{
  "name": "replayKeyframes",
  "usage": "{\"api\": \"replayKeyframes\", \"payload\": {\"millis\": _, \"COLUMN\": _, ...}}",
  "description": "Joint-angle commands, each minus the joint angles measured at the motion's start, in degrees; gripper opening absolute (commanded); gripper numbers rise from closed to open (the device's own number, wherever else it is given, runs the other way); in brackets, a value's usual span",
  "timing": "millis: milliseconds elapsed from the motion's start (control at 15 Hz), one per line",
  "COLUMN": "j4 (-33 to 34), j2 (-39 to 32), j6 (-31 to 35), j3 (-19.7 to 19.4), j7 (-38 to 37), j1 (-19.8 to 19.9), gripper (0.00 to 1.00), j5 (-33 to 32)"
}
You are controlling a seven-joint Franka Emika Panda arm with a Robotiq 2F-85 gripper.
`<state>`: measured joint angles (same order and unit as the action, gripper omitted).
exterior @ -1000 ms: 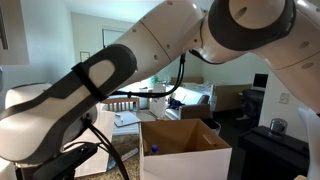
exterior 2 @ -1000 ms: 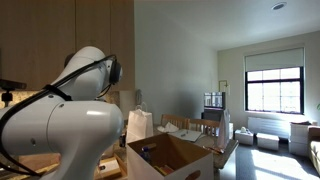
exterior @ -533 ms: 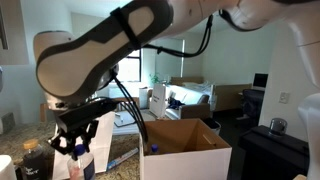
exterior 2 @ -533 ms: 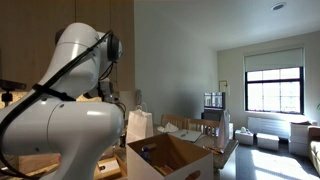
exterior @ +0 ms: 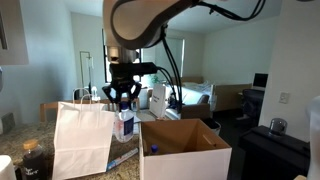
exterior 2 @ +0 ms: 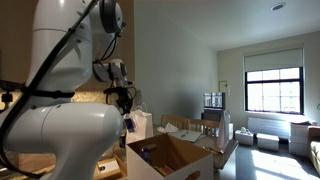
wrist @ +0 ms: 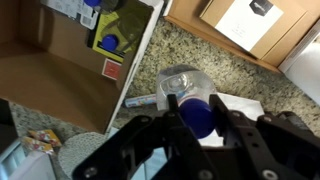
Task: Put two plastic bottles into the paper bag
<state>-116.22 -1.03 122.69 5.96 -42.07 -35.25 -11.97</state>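
My gripper needs to release the clear plastic bottle inside the cardboard box (exterior: 167, 146) (wrist: 82, 42) next to the blue item.
My gripper (exterior: 123, 95) is shut on the blue cap (wrist: 197, 112) of a clear plastic bottle (exterior: 124, 123), which hangs upright below the fingers. The bottle is in the air beside the right edge of the tall white paper bag (exterior: 80, 140), between the bag and the brown cardboard box (exterior: 185, 148). In the wrist view the bottle's clear body (wrist: 180, 82) is over the granite counter. The gripper (exterior 2: 125, 100) and the bag (exterior 2: 140, 124) also show in an exterior view. I see no second loose bottle.
The open cardboard box (wrist: 70, 50) holds blue and yellow items. Another flat brown box (wrist: 250, 25) lies on the counter. A small tube (wrist: 140, 101) and a white sheet (wrist: 240, 104) lie under the bottle. A dark jar (exterior: 30, 160) stands left of the bag.
The arm has swung up and to the right with the bottle, from low at the counter's left to beside the bag's right edge. The bag is now uncovered.
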Motion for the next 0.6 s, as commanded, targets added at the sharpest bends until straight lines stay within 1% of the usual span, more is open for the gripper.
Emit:
{"api": "replayKeyframes", "payload": {"millis": 0, "j4": -9.7, "j2": 11.3, "j6": -2.2, "j3": 2.6, "j7": -1.8, "j1": 9.4, "gripper": 0.14, "j5": 4.6}}
{"api": "replayKeyframes", "payload": {"millis": 133, "j4": -14.0, "j2": 16.2, "j6": -2.0, "j3": 2.3, "j7": 0.1, "j1": 14.6, "gripper": 0.14, "j5": 9.2}}
{"api": "replayKeyframes", "payload": {"millis": 267, "j4": -18.9, "j2": 21.1, "j6": 0.6, "j3": 1.0, "j7": 1.3, "j1": 19.2, "gripper": 0.14, "j5": 12.8}}
{"api": "replayKeyframes", "payload": {"millis": 400, "j4": -23.6, "j2": 25.5, "j6": 2.5, "j3": -0.5, "j7": 1.7, "j1": 23.8, "gripper": 0.14, "j5": 14.7}}
{"api": "replayKeyframes", "payload": {"millis": 533, "j4": -29.1, "j2": 28.9, "j6": 6.8, "j3": -1.7, "j7": 1.7, "j1": 28.3, "gripper": 0.14, "j5": 14.4}}
